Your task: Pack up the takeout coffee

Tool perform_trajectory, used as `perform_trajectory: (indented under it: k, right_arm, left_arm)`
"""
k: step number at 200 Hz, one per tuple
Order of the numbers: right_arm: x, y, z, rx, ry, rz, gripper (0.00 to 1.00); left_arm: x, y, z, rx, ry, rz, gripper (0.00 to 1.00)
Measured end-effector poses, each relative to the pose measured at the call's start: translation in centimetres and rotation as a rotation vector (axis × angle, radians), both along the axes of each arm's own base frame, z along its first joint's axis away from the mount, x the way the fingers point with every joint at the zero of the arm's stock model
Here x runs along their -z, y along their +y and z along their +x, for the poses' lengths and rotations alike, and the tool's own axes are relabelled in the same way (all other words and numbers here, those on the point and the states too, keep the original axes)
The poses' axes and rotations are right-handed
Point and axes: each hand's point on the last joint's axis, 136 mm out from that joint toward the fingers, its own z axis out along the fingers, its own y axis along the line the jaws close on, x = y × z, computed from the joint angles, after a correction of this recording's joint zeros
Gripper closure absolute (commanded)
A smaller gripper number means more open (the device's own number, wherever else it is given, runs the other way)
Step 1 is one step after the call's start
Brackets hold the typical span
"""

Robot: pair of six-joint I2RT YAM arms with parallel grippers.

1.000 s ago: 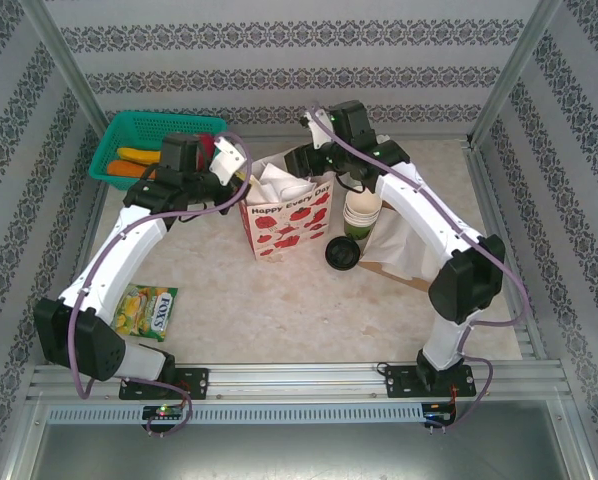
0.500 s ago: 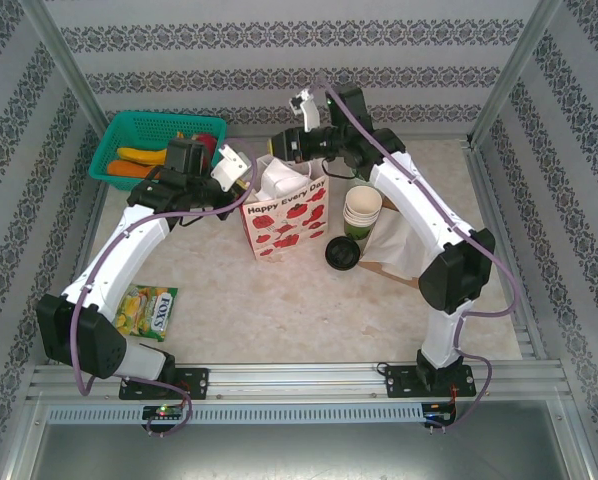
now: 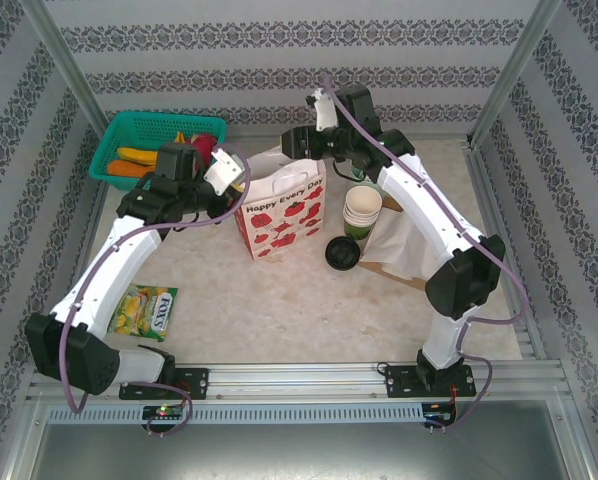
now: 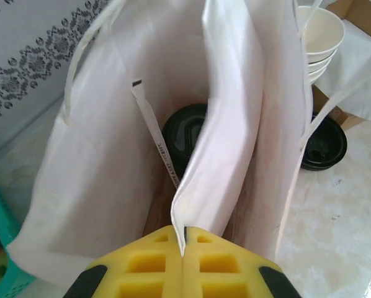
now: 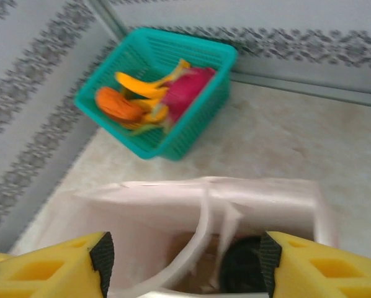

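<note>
The white paper bag's printed front stands slanted, so my left gripper needs to open, take the bag's side edge [image 3: 240, 214] nearest the teal basket and turn the bag square.
The takeout coffee [image 4: 184, 131] stands deep inside the white paper bag [image 3: 284, 215], and only its round black lid shows; the right wrist view catches that lid [image 5: 242, 268] too. My left gripper [image 4: 184, 241] is shut on a white napkin inside the bag [image 4: 218, 155], which it pinches at the bag's left side [image 3: 229, 172]. Over the bag's far rim hangs my right gripper [image 5: 182, 261], open with nothing between its yellow fingers [image 5: 49, 267]. In the top view it [image 3: 307, 150] sits just behind the bag.
A stack of lidless cups [image 3: 362, 210] stands right of the bag, with a loose black round lid [image 3: 341, 252] in front of it and a brown box of white napkins [image 3: 399, 250] beside it. A teal basket [image 3: 149, 145] of toy food is at back left. A candy packet [image 3: 147, 308] lies at front left.
My right gripper has risen out of the bag's mouth and backed toward the far wall, its jaws now wide apart. The left gripper keeps its pinch on the napkin in the bag and has shifted slightly left.
</note>
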Motion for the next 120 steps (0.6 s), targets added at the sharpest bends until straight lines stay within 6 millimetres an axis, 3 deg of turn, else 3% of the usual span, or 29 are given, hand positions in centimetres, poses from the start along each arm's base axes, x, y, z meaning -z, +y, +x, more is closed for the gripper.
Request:
perform_trajectory:
  k: [23, 59, 120]
  right_arm:
    - [1.2, -1.3, 0.0, 0.037, -0.003, -0.054, 0.29]
    - [0.1, -2.1, -0.3, 0.055, -0.054, -0.084, 0.27]
    - [-0.4, -3.3, -1.0, 0.074, -0.096, -0.125, 0.26]
  left_arm:
    - [-0.1, 0.2, 1.1, -0.013, 0.023, 0.041, 0.99]
    - [1.9, 0.0, 3.3, 0.005, 0.095, 0.115, 0.97]
    - [4.6, -0.9, 3.8, 0.056, 0.199, 0.153, 0.95]
